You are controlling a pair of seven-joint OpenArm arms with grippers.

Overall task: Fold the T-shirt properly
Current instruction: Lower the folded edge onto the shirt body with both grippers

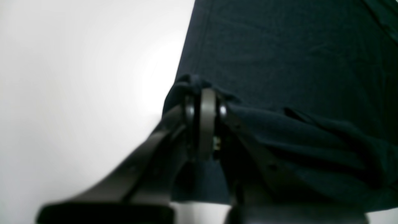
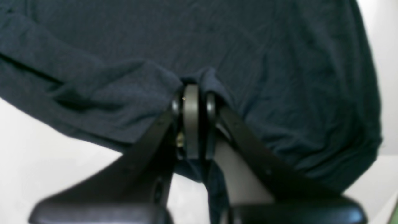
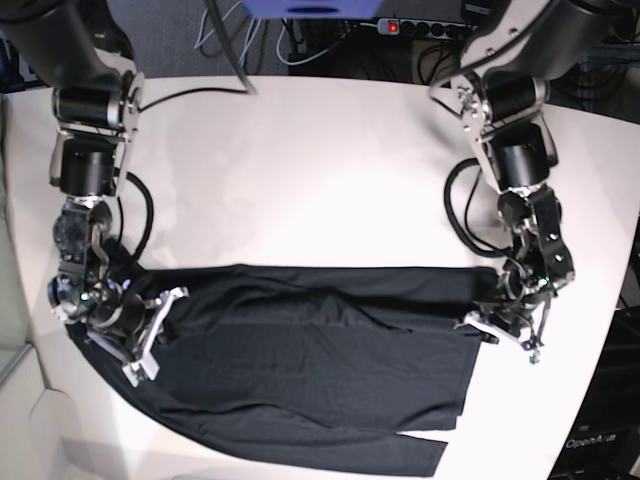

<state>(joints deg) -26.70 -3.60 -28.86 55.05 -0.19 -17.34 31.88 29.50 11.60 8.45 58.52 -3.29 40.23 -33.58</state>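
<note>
My left gripper should open, take the T-shirt's folded edge farther in and draw (image 3: 440,322) the fold flat, as it is bunching the T-shirt's corner at the fold.
The black T-shirt (image 3: 320,370) lies spread across the front of the white table (image 3: 300,180), partly folded, with a sleeve end near the front edge. My left gripper (image 3: 478,325) sits at the shirt's right edge, on the base view's right. In its wrist view, that left gripper (image 1: 203,93) is shut on a bunched fold of the T-shirt (image 1: 279,56). My right gripper (image 3: 160,320) is at the shirt's left end. The right wrist view shows the right gripper (image 2: 192,88) pinching a raised ridge of the T-shirt (image 2: 217,40).
Bare white tabletop stretches behind the shirt. Cables and a power strip (image 3: 420,25) with a red light lie beyond the table's back edge. The table's rounded edge runs close to the shirt at the front left and right.
</note>
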